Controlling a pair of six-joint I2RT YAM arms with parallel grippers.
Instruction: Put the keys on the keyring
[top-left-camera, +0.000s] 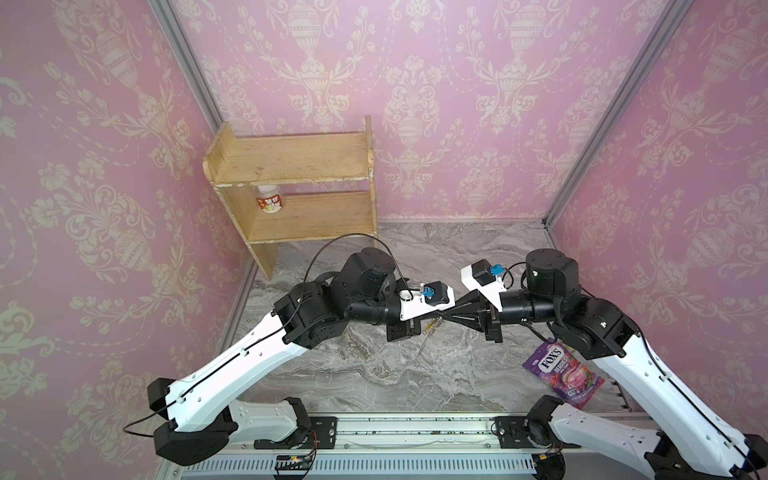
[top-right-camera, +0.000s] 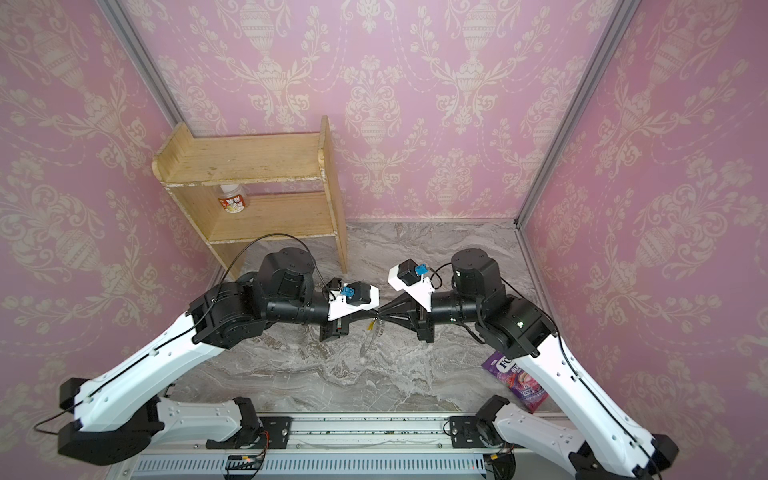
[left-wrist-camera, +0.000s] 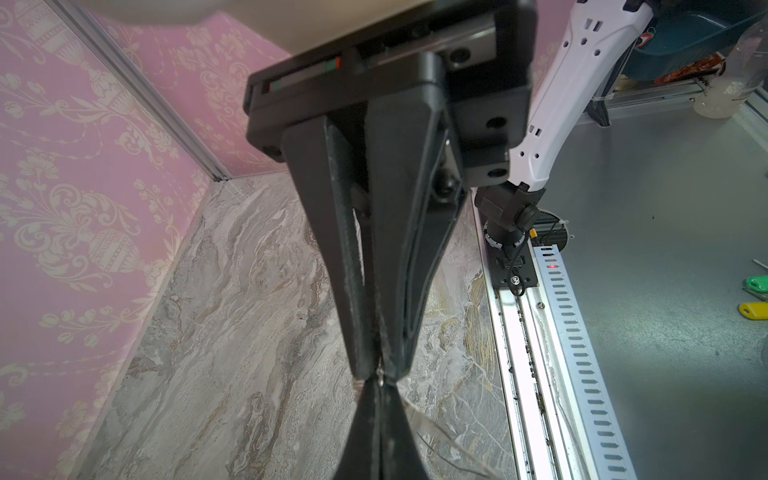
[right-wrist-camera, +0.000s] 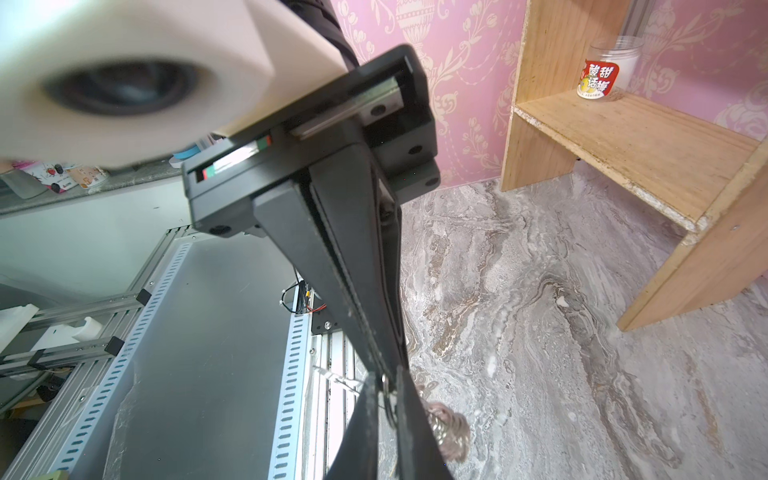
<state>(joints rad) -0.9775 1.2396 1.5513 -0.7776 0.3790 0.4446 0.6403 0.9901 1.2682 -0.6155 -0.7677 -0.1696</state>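
Observation:
The yellow key hangs below while both grippers crowd the metal loop, so my left gripper needs to open, back away and take the yellow key (top-left-camera: 432, 325).
My left gripper (top-left-camera: 440, 320) and right gripper (top-left-camera: 448, 318) meet tip to tip in mid-air over the marble table, in both top views. The keys, a small yellow tag (top-left-camera: 431, 324), jut from the meeting point alongside the left fingers. In the right wrist view my right gripper (right-wrist-camera: 386, 376) is slightly open around a thin metal loop. The keyring hangs under the tips: a thin grey fob (top-right-camera: 367, 343) in a top view, a blurred silver chain (right-wrist-camera: 451, 428) in the right wrist view. My left gripper (left-wrist-camera: 379, 381) is shut at that same point, with the fob (left-wrist-camera: 444, 436) beside it. Fingers hide the pinch itself.
A wooden shelf (top-left-camera: 291, 187) stands at the back left with a small jar (top-left-camera: 270, 200) on its lower board. A purple sweets packet (top-left-camera: 561, 374) lies at the front right under the right arm. The metal rail (top-left-camera: 415, 432) runs along the front edge.

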